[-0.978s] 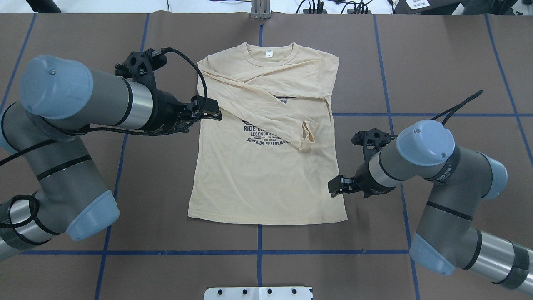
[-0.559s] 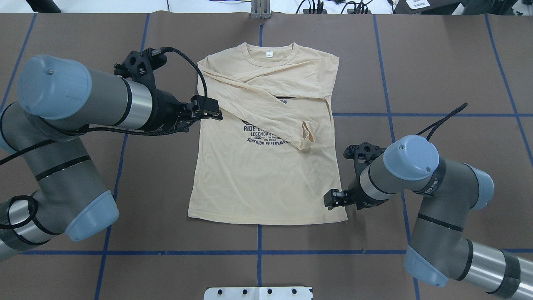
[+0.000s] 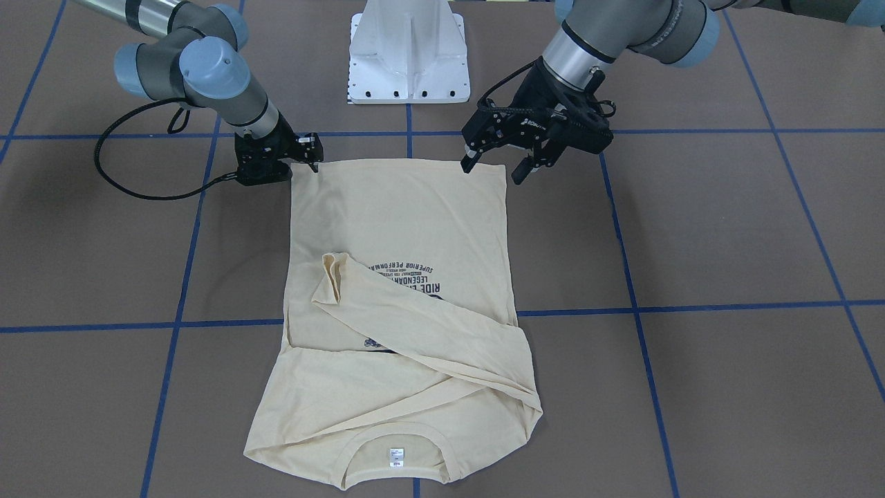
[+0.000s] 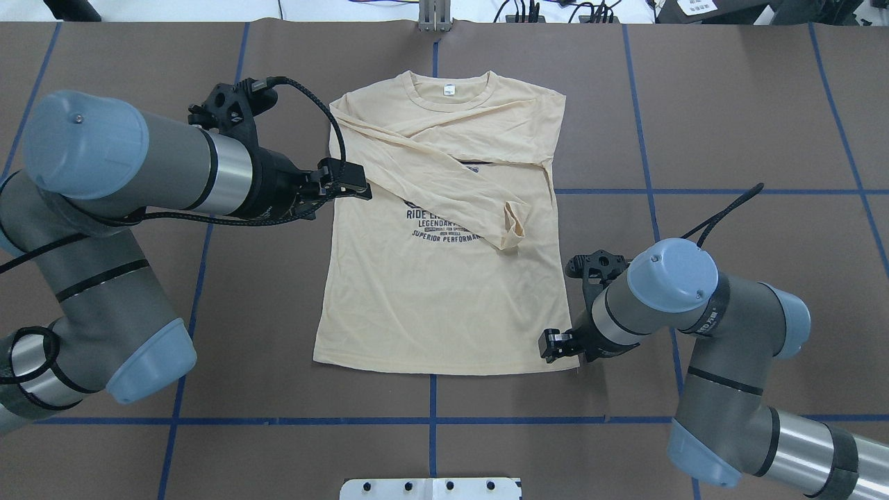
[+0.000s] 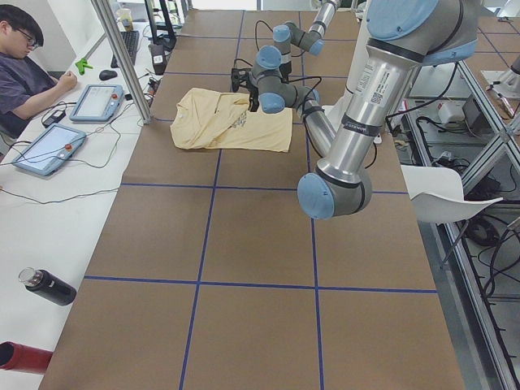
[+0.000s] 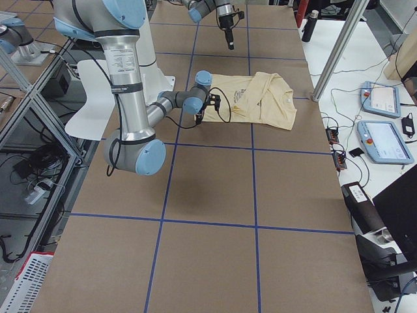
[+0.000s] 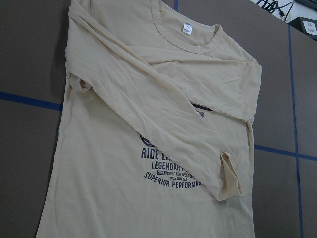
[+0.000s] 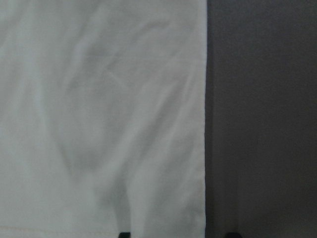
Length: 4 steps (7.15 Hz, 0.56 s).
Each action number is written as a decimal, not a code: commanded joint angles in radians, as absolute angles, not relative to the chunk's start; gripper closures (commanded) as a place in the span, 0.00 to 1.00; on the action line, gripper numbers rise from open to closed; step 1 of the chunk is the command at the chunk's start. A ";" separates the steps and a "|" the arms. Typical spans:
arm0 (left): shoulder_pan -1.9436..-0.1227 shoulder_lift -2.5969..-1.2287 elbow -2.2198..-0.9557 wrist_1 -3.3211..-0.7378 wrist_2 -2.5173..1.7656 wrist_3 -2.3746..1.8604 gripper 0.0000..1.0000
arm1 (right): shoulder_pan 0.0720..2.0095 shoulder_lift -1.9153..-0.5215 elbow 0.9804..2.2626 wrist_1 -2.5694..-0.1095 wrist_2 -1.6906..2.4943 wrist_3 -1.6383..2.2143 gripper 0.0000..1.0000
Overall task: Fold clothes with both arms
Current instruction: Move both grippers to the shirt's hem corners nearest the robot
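I should close my left gripper on the hem corner (image 3: 502, 167) of the cream-yellow T-shirt, across the hem from the hem corner at my right gripper.
The cream-yellow T-shirt (image 4: 444, 305) lies flat on the table, print up, collar at the far side, both long sleeves folded across the chest. It also shows in the front view (image 3: 401, 214) and the left wrist view (image 7: 124, 163). My left gripper (image 4: 351, 182) is open and empty, held above the shirt's left edge near the armpit; its fingers stand apart in the front view (image 3: 494, 171). My right gripper (image 4: 550, 345) is low at the hem's right corner, also in the front view (image 3: 309, 153). It is open, and its fingertips (image 8: 124, 234) straddle the shirt's side edge.
The white pedestal base (image 3: 409, 52) stands at the near table edge between the arms. Blue tape lines (image 4: 625, 420) grid the brown table cover. An operator (image 5: 28, 73) sits with tablets at the far side, and a dark bottle (image 5: 47, 286) lies there.
My right arm has moved along the shirt's right edge toward the hem corner and lowered. My left arm has hardly moved.
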<state>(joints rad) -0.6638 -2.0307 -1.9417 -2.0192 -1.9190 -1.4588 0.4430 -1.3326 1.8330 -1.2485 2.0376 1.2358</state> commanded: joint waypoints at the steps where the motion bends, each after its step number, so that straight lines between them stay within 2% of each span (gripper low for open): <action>1: -0.664 -2.029 -1.944 -2.019 -1.919 -1.459 0.01 | 0.442 -1.331 1.830 -1.249 2.040 1.236 0.63; 2: -0.664 -2.029 -1.944 -2.019 -1.919 -1.459 0.01 | 0.442 -1.333 1.830 -1.249 2.039 1.236 0.88; 3: -0.664 -2.029 -1.944 -2.019 -1.919 -1.459 0.01 | 0.442 -1.332 1.833 -1.249 2.042 1.235 1.00; 4: -0.663 -2.029 -1.942 -2.019 -1.919 -1.459 0.01 | 0.443 -1.331 1.835 -1.249 2.043 1.235 1.00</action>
<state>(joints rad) -0.6640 -2.0295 -1.9433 -2.0187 -1.9190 -1.4588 0.4418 -1.3318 1.8323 -1.2485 2.0414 1.2354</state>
